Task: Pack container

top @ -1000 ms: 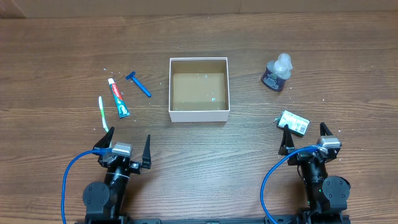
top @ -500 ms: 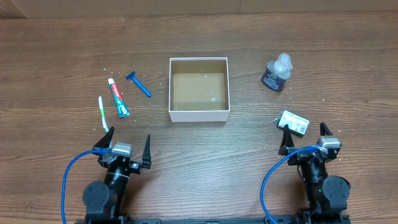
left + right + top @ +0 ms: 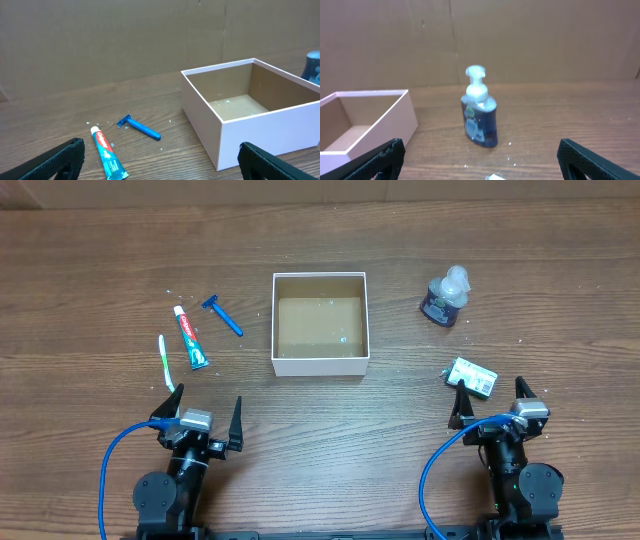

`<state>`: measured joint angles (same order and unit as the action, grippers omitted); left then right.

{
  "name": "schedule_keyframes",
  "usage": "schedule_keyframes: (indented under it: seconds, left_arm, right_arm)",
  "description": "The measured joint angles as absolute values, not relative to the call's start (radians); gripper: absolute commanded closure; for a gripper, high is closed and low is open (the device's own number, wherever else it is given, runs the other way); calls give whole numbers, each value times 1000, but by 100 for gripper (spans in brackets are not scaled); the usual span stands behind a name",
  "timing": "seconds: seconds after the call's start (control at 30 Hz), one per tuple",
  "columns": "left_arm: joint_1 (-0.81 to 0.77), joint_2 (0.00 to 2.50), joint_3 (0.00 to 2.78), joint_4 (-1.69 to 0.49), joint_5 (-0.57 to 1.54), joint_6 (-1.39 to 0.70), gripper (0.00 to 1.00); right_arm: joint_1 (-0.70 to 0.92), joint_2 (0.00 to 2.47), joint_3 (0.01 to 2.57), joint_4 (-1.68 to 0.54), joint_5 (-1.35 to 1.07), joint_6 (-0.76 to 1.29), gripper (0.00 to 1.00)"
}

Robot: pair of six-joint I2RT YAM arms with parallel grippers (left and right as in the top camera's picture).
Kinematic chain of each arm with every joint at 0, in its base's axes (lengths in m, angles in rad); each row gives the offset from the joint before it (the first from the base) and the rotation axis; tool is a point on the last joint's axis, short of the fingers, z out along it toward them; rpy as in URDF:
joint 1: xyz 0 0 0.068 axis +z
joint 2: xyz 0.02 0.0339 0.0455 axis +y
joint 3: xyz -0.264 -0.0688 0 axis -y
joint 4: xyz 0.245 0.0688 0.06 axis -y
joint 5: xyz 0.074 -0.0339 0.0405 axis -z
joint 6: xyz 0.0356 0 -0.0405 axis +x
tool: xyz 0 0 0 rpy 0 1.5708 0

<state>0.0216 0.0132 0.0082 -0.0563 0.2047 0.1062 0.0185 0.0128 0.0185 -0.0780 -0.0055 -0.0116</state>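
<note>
Next, my right gripper goes to the pump head (image 3: 458,277) (image 3: 476,73) on top of the blue soap pump bottle and closes there.
The container (image 3: 320,363), a square white-walled box with a brown floor, sits empty at the table's middle; it also shows in the left wrist view (image 3: 260,125) and the right wrist view (image 3: 390,117). A toothpaste tube (image 3: 191,338), a blue razor (image 3: 224,316) and a toothbrush (image 3: 166,362) lie to its left. A blue soap pump bottle (image 3: 445,296) stands to its right, upright in the right wrist view (image 3: 480,112). A small white box (image 3: 472,376) lies just ahead of my right gripper (image 3: 490,404). My left gripper (image 3: 200,412) and right gripper are both open and empty near the front edge.
Small white specks are scattered on the wooden table (image 3: 100,270). Blue cables (image 3: 105,475) loop beside each arm's base at the front.
</note>
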Motion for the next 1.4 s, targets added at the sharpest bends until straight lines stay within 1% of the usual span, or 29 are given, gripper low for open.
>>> schedule_keyframes:
  seconds: [0.1,0.2,0.3,0.37,0.47,0.57,0.63,0.7,0.73,0.77,0.83,0.97,1.17,1.27,1.4]
  left_arm:
    - [22,13,8,-56,205,106,0]
    - [22,13,8,-56,205,107,0]
    - [22,13,8,-56,205,107,0]
    - [22,13,8,-56,205,106,0]
    - [22,13,8,-56,205,106,0]
    - [22,13,8,-56,205,106,0]
    - [22,13,8,-56,205,106,0]
    - [22,13,8,-57,205,106,0]
    - [22,13,8,-56,205,106,0]
    - [22,13,8,-56,205,106,0]
    - [22,13,8,-56,205,106,0]
    - [22,13,8,-56,205,106,0]
    - [22,13,8,-57,205,106,0]
    - [22,13,8,-57,205,106,0]
    - [22,13,8,-56,205,106,0]
  right_arm:
    - [18,13,19,-33,-6,-12,0]
    - [16,13,19,4,-70,-12,0]
    - [15,36,39,-36,-142,-12,0]
    - [15,99,94,-66,-170,-11,0]
    - [14,254,240,-107,-210,-11,0]
    - [15,472,439,-180,-245,-12,0]
    - [15,618,580,-277,-265,-13,0]
    - [14,804,775,-427,-284,-15,0]
    - [14,821,790,-424,-287,-12,0]
    - [14,940,916,-515,-294,-15,0]
    - [14,1093,1094,-622,-315,-10,0]
    - [14,1188,1181,-605,-343,-7,0]
    - [14,1208,1215,-568,-352,-13,0]
    - [6,1244,1287,-648,-350,-19,0]
    - [-42,1376,1431,-815,-342,-22,0]
